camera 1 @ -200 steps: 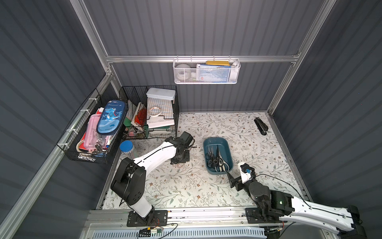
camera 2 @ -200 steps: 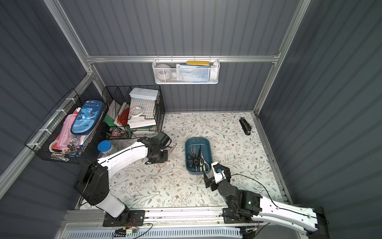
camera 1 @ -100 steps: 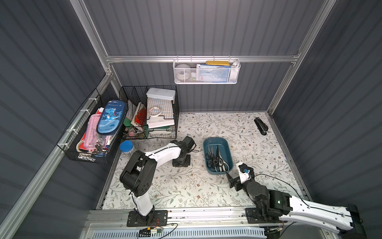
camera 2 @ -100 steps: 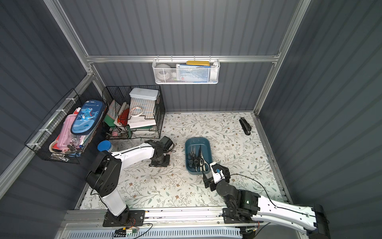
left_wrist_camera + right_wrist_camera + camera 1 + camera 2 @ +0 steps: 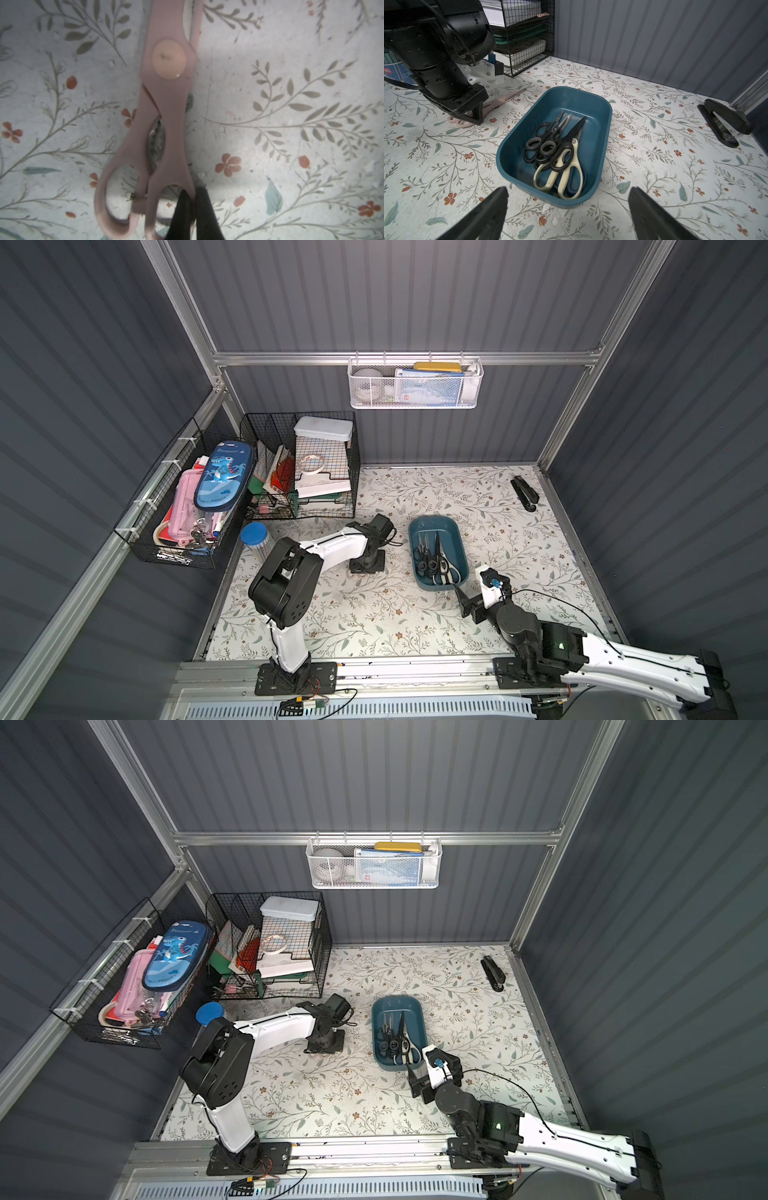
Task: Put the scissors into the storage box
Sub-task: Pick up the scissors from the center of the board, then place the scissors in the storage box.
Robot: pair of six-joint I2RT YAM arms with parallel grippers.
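The robot's left gripper should release the pink scissors on top of the black-handled scissors (image 5: pixel 434 557) in the teal storage box.
The dark teal storage box (image 5: pixel 433 524) (image 5: pixel 397 1006) (image 5: pixel 572 92) stands mid-table and holds several scissors (image 5: pixel 434 561) (image 5: pixel 557 149), black-handled pairs and cream kitchen shears. Left of it, pale pink scissors (image 5: pixel 166 116) (image 5: pixel 501 99) lie flat on the floral table. My left gripper (image 5: pixel 194 207) (image 5: pixel 365 565) points straight down and is shut on one pink handle loop, its black fingers (image 5: pixel 205 212) pinching the loop's rim. The right gripper (image 5: pixel 568 190) (image 5: pixel 465 594) hovers open just short of the box's near end, holding nothing.
A black stapler (image 5: pixel 524 492) (image 5: pixel 724 122) lies at the back right. A black wire basket (image 5: pixel 307 472) of papers stands at the back left, with a blue-capped tube (image 5: pixel 254 536) beside it. A white mesh basket (image 5: pixel 415 385) hangs on the back wall.
The left arm has folded lower while its gripper stayed over the spot left of the box, and its jaws have closed on the pink handle. The right arm has hardly moved.
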